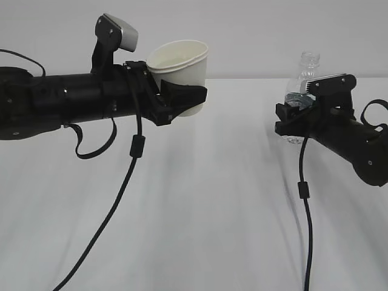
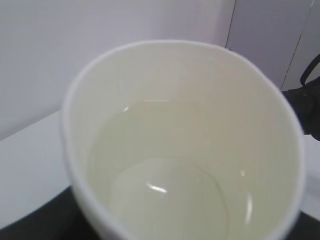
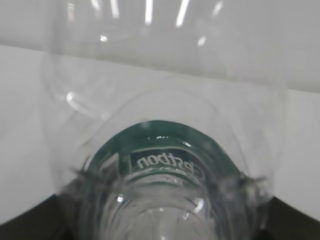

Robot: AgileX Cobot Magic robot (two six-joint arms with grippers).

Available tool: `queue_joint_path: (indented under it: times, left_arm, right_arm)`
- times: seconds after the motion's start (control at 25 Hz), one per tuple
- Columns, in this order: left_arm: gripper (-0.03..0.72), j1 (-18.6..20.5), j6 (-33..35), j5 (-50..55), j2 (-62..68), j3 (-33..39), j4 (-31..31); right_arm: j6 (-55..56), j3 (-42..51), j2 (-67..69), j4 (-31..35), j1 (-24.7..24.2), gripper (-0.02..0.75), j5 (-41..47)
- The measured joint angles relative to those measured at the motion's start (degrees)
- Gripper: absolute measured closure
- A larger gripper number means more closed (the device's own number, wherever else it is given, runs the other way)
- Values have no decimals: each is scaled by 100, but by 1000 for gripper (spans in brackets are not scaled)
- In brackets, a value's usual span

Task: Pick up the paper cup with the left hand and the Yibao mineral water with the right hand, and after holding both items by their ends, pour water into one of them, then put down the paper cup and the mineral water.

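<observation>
My right gripper should set the Yibao mineral water bottle upright on the white table (image 1: 287, 152) just below where it is now.
The white paper cup (image 1: 182, 70) is held in the air, tilted slightly left, by my left gripper (image 1: 182, 100), which is shut on its lower part. In the left wrist view the cup (image 2: 180, 150) fills the frame and holds clear water. The Yibao mineral water bottle (image 1: 306, 79), clear with a green label and no cap, stands roughly upright in my right gripper (image 1: 297, 115), which is shut on its lower body. The right wrist view shows the bottle (image 3: 165, 165) from above, with the green label and the black fingers (image 3: 30, 220) at the bottom corners.
The white table (image 1: 194, 212) spreads under both arms. Black cables (image 1: 121, 188) (image 1: 305, 206) hang from the left arm and from the right arm down toward the table. A pale wall is behind.
</observation>
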Motion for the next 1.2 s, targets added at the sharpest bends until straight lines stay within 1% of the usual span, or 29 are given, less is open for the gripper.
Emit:
queue_joint_path:
  times: [0.28,1.2]
  left_arm:
    - [239,0,0,-83,0,0,4]
    - [240,0,0,-93,0,0,148]
  right_arm:
    - [-180,-13,71,0,0,297,-185]
    - [-188,-17,679,0,0,297,-722]
